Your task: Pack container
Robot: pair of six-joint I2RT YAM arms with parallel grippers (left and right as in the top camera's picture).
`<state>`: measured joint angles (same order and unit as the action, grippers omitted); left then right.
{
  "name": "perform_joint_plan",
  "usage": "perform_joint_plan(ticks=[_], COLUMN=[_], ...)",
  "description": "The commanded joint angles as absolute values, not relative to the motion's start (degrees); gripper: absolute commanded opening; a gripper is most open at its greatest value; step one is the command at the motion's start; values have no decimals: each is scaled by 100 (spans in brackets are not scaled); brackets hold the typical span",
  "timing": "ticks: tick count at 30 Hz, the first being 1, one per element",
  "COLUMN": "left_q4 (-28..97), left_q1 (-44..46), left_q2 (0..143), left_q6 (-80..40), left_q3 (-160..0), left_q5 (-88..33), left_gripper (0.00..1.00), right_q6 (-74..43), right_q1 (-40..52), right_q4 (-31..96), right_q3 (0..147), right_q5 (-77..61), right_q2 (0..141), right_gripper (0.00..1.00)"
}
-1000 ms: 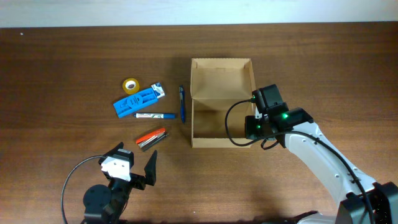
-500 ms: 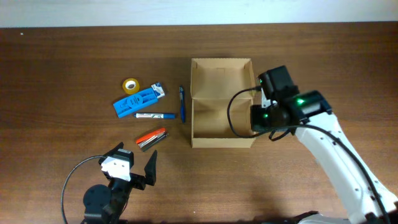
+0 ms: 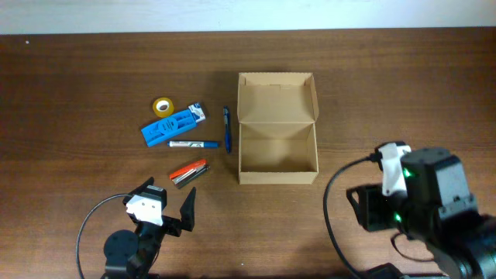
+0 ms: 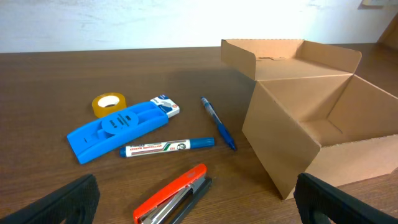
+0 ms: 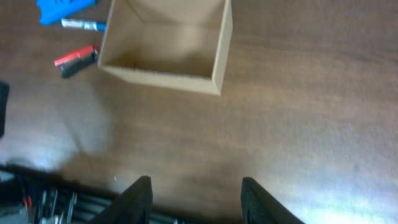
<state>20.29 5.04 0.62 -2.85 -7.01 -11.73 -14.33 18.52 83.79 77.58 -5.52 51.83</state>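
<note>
The blue plastic holder's middle [image 3: 169, 126] [image 4: 120, 124] is just below the yellow tape roll in the overhead view. My left gripper should go there next and close on it.
The container [image 3: 277, 99] is a tan cardboard box at the table's middle, its lid flap folded back and its inside bare. It fills the right of the left wrist view [image 4: 292, 143] and sits at the top of the right wrist view [image 5: 163, 74]. My left gripper [image 3: 169, 208] rests near the front left edge, open, with nothing between its fingers. In its own view it [image 4: 199, 202] frames a red stapler [image 4: 174, 196]. My right gripper [image 5: 199, 199] hovers over bare wood in front of the box, jaws apart and holding nothing. Its arm [image 3: 418, 201] is at the front right.
Left of the box lie a blue pen [image 3: 227, 129], a marker [image 3: 194, 144], a blue plastic holder [image 3: 168, 128], a yellow tape roll [image 3: 162, 106], a small white-and-blue packet [image 3: 198, 113] and the stapler [image 3: 190, 172]. A black cable [image 3: 89, 225] loops by the left arm.
My right arm has pulled back from the box's right wall to the front right of the table, and its jaws have spread wider. The left arm has not moved.
</note>
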Motion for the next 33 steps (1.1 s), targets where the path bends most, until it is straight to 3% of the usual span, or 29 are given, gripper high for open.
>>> perform_joint_plan(ticks=[1, 2, 4, 20, 26, 29, 33], left_q4=[2018, 2018, 2018, 2018, 2027, 2014, 2187], left_q1=[521, 521, 521, 521, 521, 521, 521], left_q2=[34, 34, 34, 34, 36, 67, 735], left_q6=[-325, -325, -325, -327, -329, -1057, -1055], left_q3=[-668, -668, -668, -668, -668, -679, -1446], left_q5=[-1175, -1175, -1175, -1181, -1837, -2237, -2250], left_gripper=[100, 100, 100, 100, 100, 100, 100], right_q6=[-1374, -1376, -1393, -1391, -1391, -1391, -1391], right_q1=[1885, 1885, 1885, 1885, 1885, 1885, 1885], right_q4=[8619, 8722, 8768, 8766, 8766, 8768, 8766], right_q3=[7835, 7835, 7835, 7832, 7832, 7832, 7832], right_q5=[-585, -585, -585, -580, -580, -580, -580], right_q2=[5013, 4978, 4976, 4987, 4987, 4987, 4987], right_gripper=[52, 59, 99, 99, 99, 99, 99])
